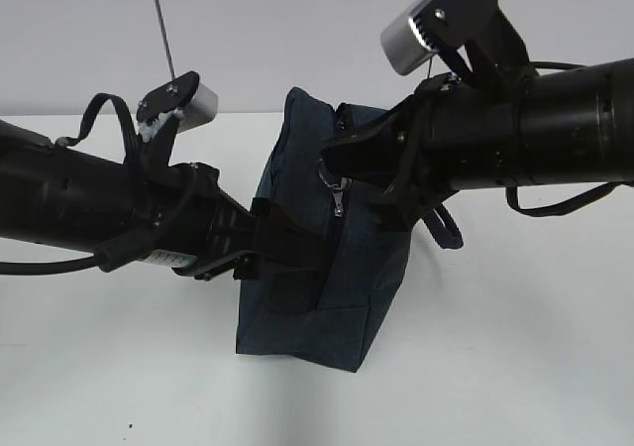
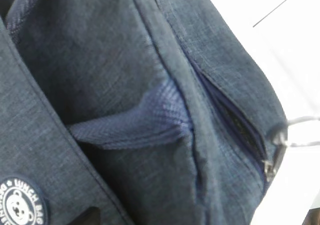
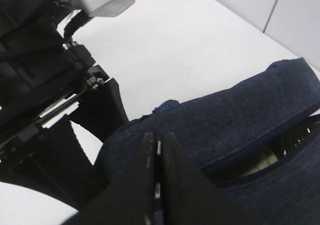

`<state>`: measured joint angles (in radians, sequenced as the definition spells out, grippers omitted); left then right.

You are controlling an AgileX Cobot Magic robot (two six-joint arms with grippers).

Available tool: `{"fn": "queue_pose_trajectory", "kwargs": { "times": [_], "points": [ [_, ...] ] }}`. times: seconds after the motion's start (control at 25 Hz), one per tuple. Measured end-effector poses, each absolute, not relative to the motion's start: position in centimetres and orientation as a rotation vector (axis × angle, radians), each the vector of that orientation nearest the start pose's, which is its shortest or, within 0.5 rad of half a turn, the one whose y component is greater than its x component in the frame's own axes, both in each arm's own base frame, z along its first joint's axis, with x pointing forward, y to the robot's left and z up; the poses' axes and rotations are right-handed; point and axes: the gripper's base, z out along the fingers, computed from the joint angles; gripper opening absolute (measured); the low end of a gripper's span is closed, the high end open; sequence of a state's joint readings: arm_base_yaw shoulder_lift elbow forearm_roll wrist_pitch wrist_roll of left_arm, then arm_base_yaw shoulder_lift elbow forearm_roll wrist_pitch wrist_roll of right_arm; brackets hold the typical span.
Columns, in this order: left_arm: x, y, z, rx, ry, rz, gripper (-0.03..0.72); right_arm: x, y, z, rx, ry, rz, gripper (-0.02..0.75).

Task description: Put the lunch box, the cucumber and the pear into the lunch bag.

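Observation:
Next, my left gripper moves up and grabs the fabric higher up (image 1: pixel 305 193), beside the ring pull, because it is open around the lower side of the lunch bag, well below the open zipper.
The dark navy lunch bag (image 1: pixel 317 268) stands upright mid-table. My left gripper (image 1: pixel 265 240) is at its left end and is wide open by the loop handle (image 2: pixel 135 125); only a dark fingertip (image 2: pixel 85 217) shows in the left wrist view. My right gripper (image 3: pixel 157 150) is at the bag's top, shut on a thin metal ring pull (image 2: pixel 300 132). The zipper (image 2: pixel 240 130) is partly open beside it. Through the gap (image 3: pixel 280 147) something pale and glossy shows, but I cannot tell what. The lunch box, cucumber and pear are not visible.
The white table (image 1: pixel 515 347) surrounds the bag. The zipper pull (image 1: pixel 340 200) hangs on the ring my right gripper holds. A round white bear badge (image 2: pixel 20 207) is on the bag's side. The left arm (image 3: pixel 45 85) shows in the right wrist view.

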<state>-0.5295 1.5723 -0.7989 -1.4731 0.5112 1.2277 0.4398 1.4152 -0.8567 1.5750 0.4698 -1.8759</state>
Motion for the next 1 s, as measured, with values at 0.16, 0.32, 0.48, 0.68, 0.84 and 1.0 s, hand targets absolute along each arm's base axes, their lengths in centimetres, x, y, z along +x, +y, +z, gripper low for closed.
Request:
{"fn": "queue_pose_trajectory", "kwargs": {
  "times": [0.16, 0.32, 0.48, 0.68, 0.84, 1.0],
  "points": [
    [24.20, -19.23, 20.97, 0.617, 2.312, -0.954, 0.439, 25.57, 16.37, 27.66, -0.989, 1.776, 0.540, 0.006],
    [24.20, -19.23, 20.97, 0.617, 2.312, -0.954, 0.295, 25.76, 16.22, 27.66, -0.975, 1.784, 0.514, 0.006],
    [24.17, -19.24, 20.97, 0.621, 2.312, -0.956, 0.143, 25.87, 16.14, 27.69, -0.967, 1.787, 0.499, 0.006],
    [24.14, -19.25, 20.97, 0.625, 2.312, -0.958, 0.074, 26.02, 15.99, 27.65, -0.959, 1.793, 0.472, 0.006],
    [24.10, -19.27, 20.97, 0.631, 2.312, -0.962, 0.041, 26.05, 15.96, 27.65, -0.960, 1.792, 0.464, 0.006],
    [24.08, -19.28, 20.98, 0.633, 2.312, -0.965, 0.021, 26.16, 16.00, 27.91, -0.958, 1.783, 0.461, 0.006]
  ]
}}
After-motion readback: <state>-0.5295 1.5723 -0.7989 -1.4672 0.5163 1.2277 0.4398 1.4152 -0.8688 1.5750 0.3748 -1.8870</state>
